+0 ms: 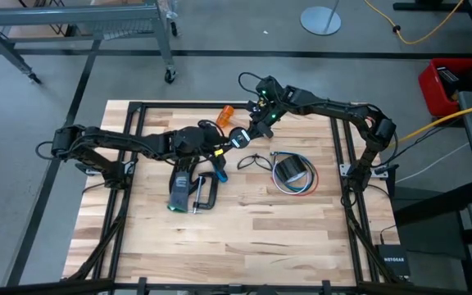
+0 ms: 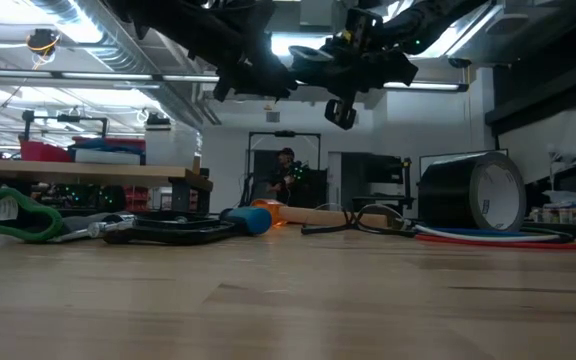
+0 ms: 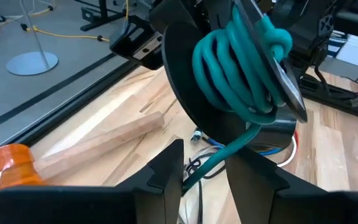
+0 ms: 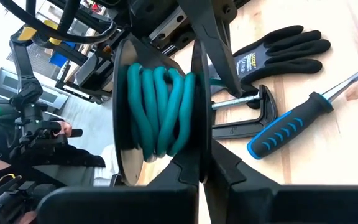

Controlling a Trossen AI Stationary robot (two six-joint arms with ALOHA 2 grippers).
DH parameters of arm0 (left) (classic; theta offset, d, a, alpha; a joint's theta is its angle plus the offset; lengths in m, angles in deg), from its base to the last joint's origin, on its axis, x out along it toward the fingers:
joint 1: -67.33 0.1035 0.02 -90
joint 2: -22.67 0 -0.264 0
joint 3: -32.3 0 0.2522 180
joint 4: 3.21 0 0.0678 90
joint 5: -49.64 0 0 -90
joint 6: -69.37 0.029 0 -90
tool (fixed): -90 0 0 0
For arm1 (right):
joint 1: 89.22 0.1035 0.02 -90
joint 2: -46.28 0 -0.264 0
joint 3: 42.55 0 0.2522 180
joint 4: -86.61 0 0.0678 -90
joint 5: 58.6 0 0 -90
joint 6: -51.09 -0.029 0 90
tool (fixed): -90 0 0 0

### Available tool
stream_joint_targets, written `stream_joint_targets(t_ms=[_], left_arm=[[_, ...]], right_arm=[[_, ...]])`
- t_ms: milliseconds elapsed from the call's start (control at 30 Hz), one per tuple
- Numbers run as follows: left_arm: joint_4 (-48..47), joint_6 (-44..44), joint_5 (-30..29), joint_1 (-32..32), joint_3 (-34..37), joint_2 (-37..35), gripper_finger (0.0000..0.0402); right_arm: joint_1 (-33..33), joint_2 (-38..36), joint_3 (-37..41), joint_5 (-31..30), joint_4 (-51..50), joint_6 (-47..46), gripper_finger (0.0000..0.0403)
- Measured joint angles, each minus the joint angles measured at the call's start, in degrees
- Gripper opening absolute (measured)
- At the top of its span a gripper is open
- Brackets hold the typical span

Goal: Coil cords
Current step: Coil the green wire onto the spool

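Observation:
I will turn the spool and pinch its edge [image 3: 199, 126] there before my right gripper opens, because only the cord's loose end runs through my left gripper's fingers.
A teal-green cord [image 3: 235, 62] is wound round a black spool [image 1: 238, 138] that hangs above the middle of the table. My right gripper [image 4: 205, 165] is shut on the spool, coming from the table's far right. My left gripper [image 3: 204, 158] stands open just left of the spool. The cord's loose tail [image 3: 213, 163] runs down between its fingers; I cannot tell whether they touch it. A black cord [image 1: 256, 161] lies looped flat on the table below. A bundle of red, white and blue wires [image 1: 295, 183] lies flat to its right. My right gripper pinches one flange of the spool at its rim [image 4: 202, 146] between its two fingers. The fingers slant slightly down from the table's far right. The spool stands on edge in the hold, lifted clear of the table, with the teal cord [image 4: 157, 112] wound between its flanges.
A roll of black tape [image 1: 289, 170] sits on the wire bundle. A hammer with an orange head [image 1: 228, 112] lies at the far side. A blue-handled screwdriver [image 4: 284, 134], a black clamp [image 1: 206, 192] and a dark glove [image 1: 180, 190] lie under the left arm.

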Motion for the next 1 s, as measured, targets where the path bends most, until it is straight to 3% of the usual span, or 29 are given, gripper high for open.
stream_joint_targets(t_ms=[200,700,1000], left_arm=[[0.1,0.2,2.5,-0.2,0.0,0.0,0.0109],[0.9,2.2,2.2,-0.3,-0.2,0.0,0.0106],[0.9,4.9,2.1,-0.3,-0.2,0.0,0.0011]], right_arm=[[0.0,0.1,0.0,-0.4,0.1,0.0,0.0007],[0.0,0.2,0.0,-0.7,0.1,0.6,0.0007],[0.0,0.2,0.0,2.1,0.0,1.0,0.0007]])
